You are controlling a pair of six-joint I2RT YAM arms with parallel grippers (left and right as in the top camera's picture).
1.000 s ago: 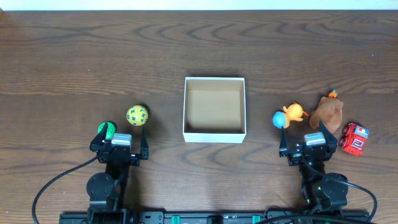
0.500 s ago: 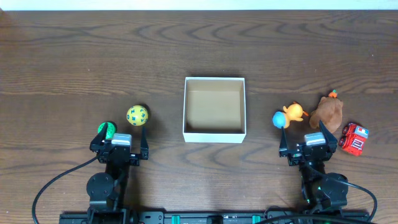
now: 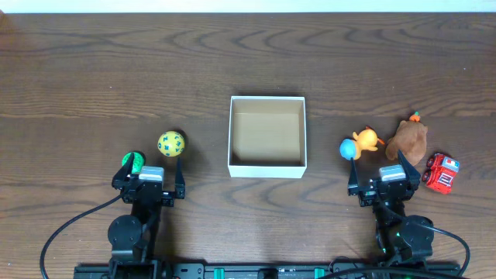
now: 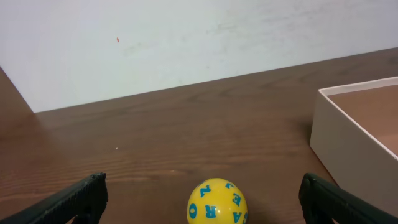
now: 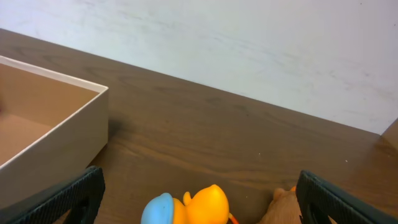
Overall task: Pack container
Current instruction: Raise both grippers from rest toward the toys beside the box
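Observation:
My right gripper should grab the red toy car, beside the brown plush toy, closing on its sides at its windshield (image 3: 445,164).
The container (image 3: 267,167), a square shallow box with white walls and a brown inside, stands empty at the table's middle; its wall shows in the left wrist view (image 4: 348,149) and the right wrist view (image 5: 56,140). A yellow ball with blue letters (image 3: 171,143) (image 4: 217,202) lies just ahead of my open left gripper (image 3: 149,175) (image 4: 199,202). A green ball (image 3: 132,162) lies by that gripper's left finger. An orange toy with a blue cap (image 3: 359,143) (image 5: 189,206) lies ahead of my open right gripper (image 3: 385,173) (image 5: 196,202). Both grippers are empty.
A brown plush toy (image 3: 409,140) (image 5: 283,211) and a red toy car (image 3: 442,172) lie right of the orange toy, next to the right gripper. A white wall (image 4: 186,37) runs behind the table's far edge.

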